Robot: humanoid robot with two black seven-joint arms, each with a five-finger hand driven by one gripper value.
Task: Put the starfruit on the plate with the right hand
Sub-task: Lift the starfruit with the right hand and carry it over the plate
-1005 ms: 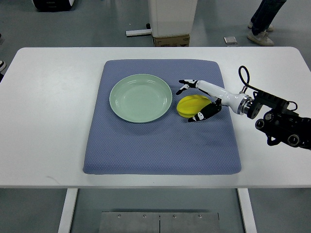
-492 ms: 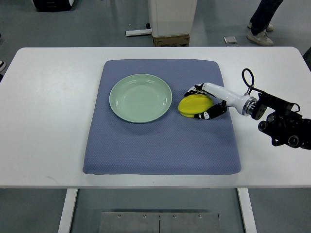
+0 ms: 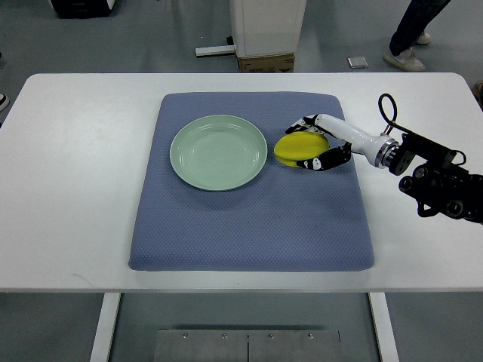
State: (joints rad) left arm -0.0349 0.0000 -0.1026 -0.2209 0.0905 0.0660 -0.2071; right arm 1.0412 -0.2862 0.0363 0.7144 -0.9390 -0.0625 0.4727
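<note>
Next, I release the yellow starfruit, now just beside the pale green plate, from my right gripper onto the pale green plate's side (image 3: 235,161) toward the white forearm.
A yellow starfruit (image 3: 296,148) sits just right of the pale green plate (image 3: 219,151) on the blue mat. My right hand (image 3: 312,143) has its black-and-white fingers curled around the fruit from the right, with one finger behind it and one in front. The white forearm runs back to the black wrist hardware at the right edge. The fruit looks slightly raised off the mat, though I cannot be sure. The plate holds nothing. My left arm does not show.
The blue mat (image 3: 253,219) covers the middle of the white table (image 3: 68,188). Beyond the far table edge stand a white pedestal with a cardboard box (image 3: 266,62) and a person's legs (image 3: 411,30) at top right.
My right hand closed its fingers on the starfruit, then shifted with it a little toward the far side of the mat. The wrist moved up in the picture too.
</note>
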